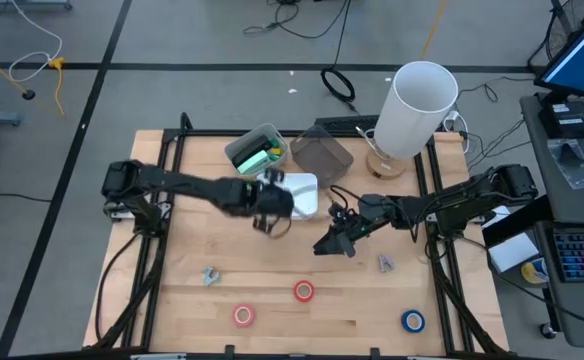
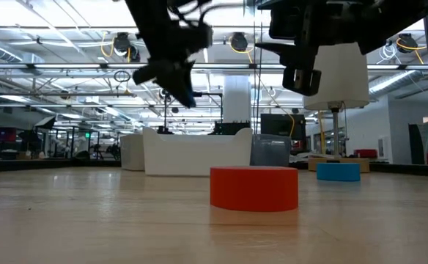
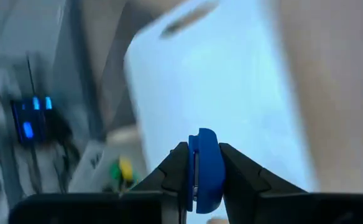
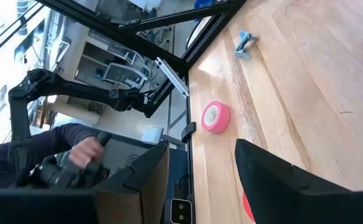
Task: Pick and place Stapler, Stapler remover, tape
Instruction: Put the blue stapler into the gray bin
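The robot's left gripper should release the blue stapler inside the grey bin (image 1: 271,159) (image 3: 129,178), next to the yellow item. The stapler is now at the white tray's corner.
My left gripper (image 1: 270,212) hovers at the near-left corner of the white tray (image 1: 302,192) and is shut on a blue object with a rounded end (image 3: 205,171), which looks like the stapler. My right gripper (image 1: 336,240) hangs open above bare wood, right of the tray. A red tape roll (image 1: 304,291), a pink one (image 1: 243,316) and a blue one (image 1: 413,321) lie flat near the table's near edge. Two small grey staple removers (image 1: 210,275) (image 1: 385,263) lie on the wood. In the right wrist view I see the pink roll (image 4: 216,117) and one remover (image 4: 243,43). My left gripper pinches the blue object between its two fingers (image 3: 175,168); the object's rounded end (image 3: 204,140) sticks out past the fingertips. It is lifted clear of the table, above the tray's edge (image 3: 169,93). In the low view a blue tip (image 2: 189,97) shows below the fingers.
A big white cylinder (image 1: 417,105) stands on a wooden base at the far right. A grey bin with green contents (image 1: 255,152) and a dark see-through container (image 1: 322,155) stand behind the tray. A person's hand (image 4: 85,149) shows beyond the table. Bare wood lies between the tape rolls.
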You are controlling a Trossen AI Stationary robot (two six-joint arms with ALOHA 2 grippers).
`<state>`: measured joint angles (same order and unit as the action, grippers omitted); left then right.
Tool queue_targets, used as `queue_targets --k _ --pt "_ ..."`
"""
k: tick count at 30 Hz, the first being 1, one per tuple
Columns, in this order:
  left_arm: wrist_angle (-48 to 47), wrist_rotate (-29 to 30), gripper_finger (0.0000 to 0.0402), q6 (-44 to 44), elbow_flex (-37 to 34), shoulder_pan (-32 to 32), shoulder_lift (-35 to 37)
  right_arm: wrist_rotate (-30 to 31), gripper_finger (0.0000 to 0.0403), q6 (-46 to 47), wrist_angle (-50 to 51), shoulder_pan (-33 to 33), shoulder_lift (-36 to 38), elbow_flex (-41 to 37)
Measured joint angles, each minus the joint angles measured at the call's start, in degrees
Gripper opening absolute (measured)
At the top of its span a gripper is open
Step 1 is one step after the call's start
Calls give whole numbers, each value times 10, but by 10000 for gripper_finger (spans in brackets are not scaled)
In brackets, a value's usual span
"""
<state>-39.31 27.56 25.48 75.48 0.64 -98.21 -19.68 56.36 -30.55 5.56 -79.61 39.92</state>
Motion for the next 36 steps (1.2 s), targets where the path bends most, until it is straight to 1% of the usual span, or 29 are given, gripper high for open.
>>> queue_targets --k 4,6,9,12,15,17,19,21,24,29,36 --pt "-11 -1 77 -59 0 -89 0 0 178 0 0 1 0 0" --pt "-11 -18 75 -84 0 -134 0 0 178 2 0 2 0 0" --pt "-9 -57 67 -112 0 -198 0 0 175 6 0 2 0 0" --pt "12 -101 69 -130 0 -256 0 0 174 6 0 2 0 0" --pt "52 -165 81 -141 0 -303 0 0 175 6 0 2 0 0" --pt "78 -210 82 -151 0 -324 0 1 176 6 0 1 0 0" --pt "99 -237 77 -158 0 -338 0 2 175 6 0 1 0 0" --pt "109 -248 73 -156 0 -344 0 2 173 6 0 1 0 0" --pt "122 -247 76 -149 1 -342 -16 3 172 6 -1 0 0 0" --pt "126 -249 91 -150 1 -335 -67 17 173 11 -5 0 0 0" --pt "134 -245 92 -155 0 -337 -103 17 173 15 -9 0 1 0"
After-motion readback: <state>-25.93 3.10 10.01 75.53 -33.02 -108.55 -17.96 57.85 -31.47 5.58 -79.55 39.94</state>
